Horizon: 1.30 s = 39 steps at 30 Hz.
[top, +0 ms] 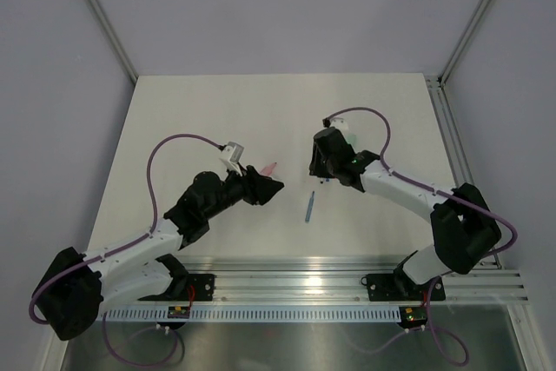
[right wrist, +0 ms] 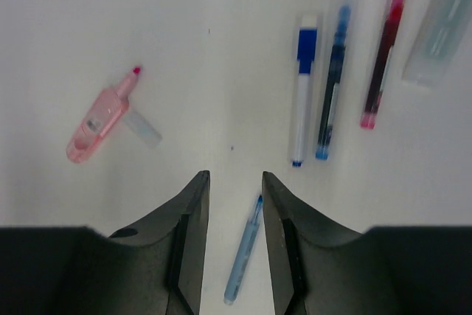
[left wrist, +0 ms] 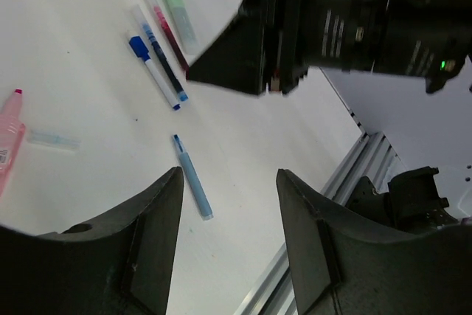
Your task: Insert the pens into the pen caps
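Observation:
The light blue pen is next for my right gripper, which should go to it and close on the pen's body [top: 311, 202] [right wrist: 248, 237] just behind its tip.
A light blue pen [top: 308, 206] lies loose on the table between the two grippers; it also shows in the left wrist view [left wrist: 192, 184] and the right wrist view [right wrist: 243, 260]. My right gripper [right wrist: 234, 175] is open and empty, hovering above this pen's tip. A white pen with a blue cap [right wrist: 302, 97], a dark blue pen [right wrist: 332, 82], a red pen [right wrist: 383, 57] and the mint highlighter [right wrist: 442, 27] lie side by side. The pale pink highlighter [right wrist: 99, 116], red-tipped, lies apart. My left gripper [left wrist: 230, 173] is open and empty, above the table.
A small clear tube [right wrist: 141, 128] lies touching the pink highlighter. In the top view my right gripper [top: 320, 167] hides the row of pens, and my left gripper [top: 269, 187] sits just left of the light blue pen. An aluminium rail [top: 347, 271] runs along the near table edge.

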Each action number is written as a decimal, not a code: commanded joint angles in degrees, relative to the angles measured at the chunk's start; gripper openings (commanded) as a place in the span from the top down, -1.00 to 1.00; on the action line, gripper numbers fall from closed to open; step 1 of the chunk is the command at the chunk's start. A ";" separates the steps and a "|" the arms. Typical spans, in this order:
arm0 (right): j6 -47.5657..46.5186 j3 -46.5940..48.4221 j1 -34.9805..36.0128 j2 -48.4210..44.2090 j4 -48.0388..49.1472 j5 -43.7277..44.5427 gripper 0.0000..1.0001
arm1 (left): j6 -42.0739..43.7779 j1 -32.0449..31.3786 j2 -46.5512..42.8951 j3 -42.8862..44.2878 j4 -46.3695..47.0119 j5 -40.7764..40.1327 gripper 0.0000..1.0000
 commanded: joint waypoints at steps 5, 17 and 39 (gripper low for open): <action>9.02 -2.39 7.89 2.09 -12.15 3.75 0.17 | 2.43 -0.12 -0.90 2.66 0.45 -5.10 -0.08; 12.72 1.92 10.62 12.99 -14.36 5.51 0.24 | 2.26 -0.12 -1.25 3.19 -0.16 -3.61 -0.09; 9.82 -5.89 10.62 -13.18 1.28 8.77 1.00 | -0.20 -0.21 5.15 5.56 5.10 10.27 -0.04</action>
